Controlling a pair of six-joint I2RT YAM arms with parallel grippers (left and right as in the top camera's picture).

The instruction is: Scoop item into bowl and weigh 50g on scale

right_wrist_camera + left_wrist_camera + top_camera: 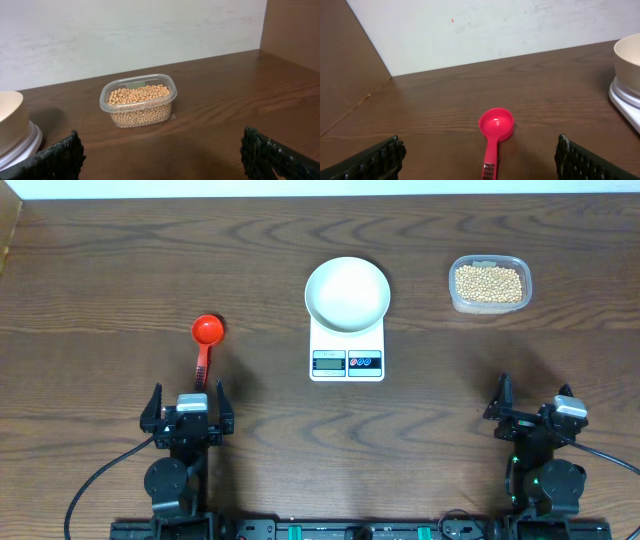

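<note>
Next, the left gripper closes on the cup's rim point(193, 330) point(480, 123) of the red scoop, at the side that faces away from the white scale.
The white bowl point(347, 293) is empty and stands on the white scale point(347, 361) at the table's middle. The tan beans point(488, 283) fill a clear plastic tub at the right back; they also show in the right wrist view point(139, 95). A red scoop point(206, 338) lies left of the scale, cup away from me, handle toward my left gripper; it shows in the left wrist view point(495, 130). My left gripper point(187, 401) is open and empty just in front of the handle end. My right gripper point(530, 404) is open and empty, well in front of the tub.
The bowl's edge point(630, 55) and the scale's corner point(626, 100) show at the right of the left wrist view, and at the left of the right wrist view point(10, 125). A pale wall bounds the table's far edge.
</note>
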